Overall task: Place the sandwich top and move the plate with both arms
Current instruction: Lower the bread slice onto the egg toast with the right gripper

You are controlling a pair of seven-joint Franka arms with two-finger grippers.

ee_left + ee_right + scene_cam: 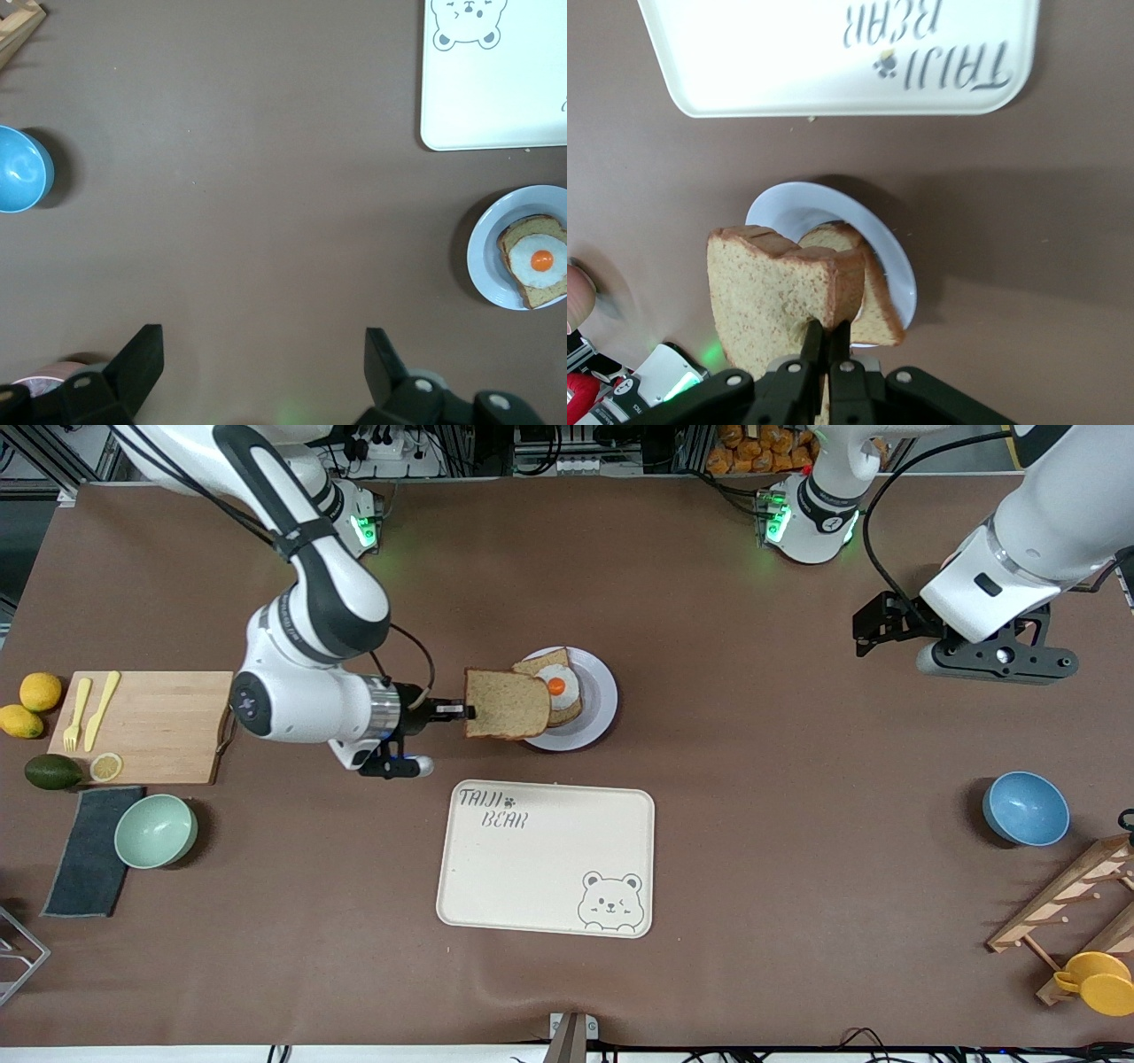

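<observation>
The sandwich top, now held flat over the plate's edge, will go down over the fried egg on the plate's bread slice (563, 691) (862, 305) from my right gripper.
My right gripper (467, 710) is shut on the edge of the sandwich top (506, 704), a plain brown bread slice, and holds it flat over the edge of the plate (600, 695) toward the right arm's end. The wrist view shows its fingers (811, 342) pinching the slice (766, 292). On the pale plate (890, 252) lies a bread slice with a fried egg (559, 685), partly covered by the held slice. My left gripper (873, 631) is open and empty, waiting up over bare table at the left arm's end; its wrist view shows the plate (485, 252) and egg slice (537, 261) some way off.
A cream bear tray (547, 857) lies nearer the camera than the plate. A cutting board (151, 726) with fork, knife and lemon slice, lemons, an avocado, a mint bowl (155, 830) and a dark cloth sit at the right arm's end. A blue bowl (1026, 808) and wooden rack (1076, 903) sit at the left arm's end.
</observation>
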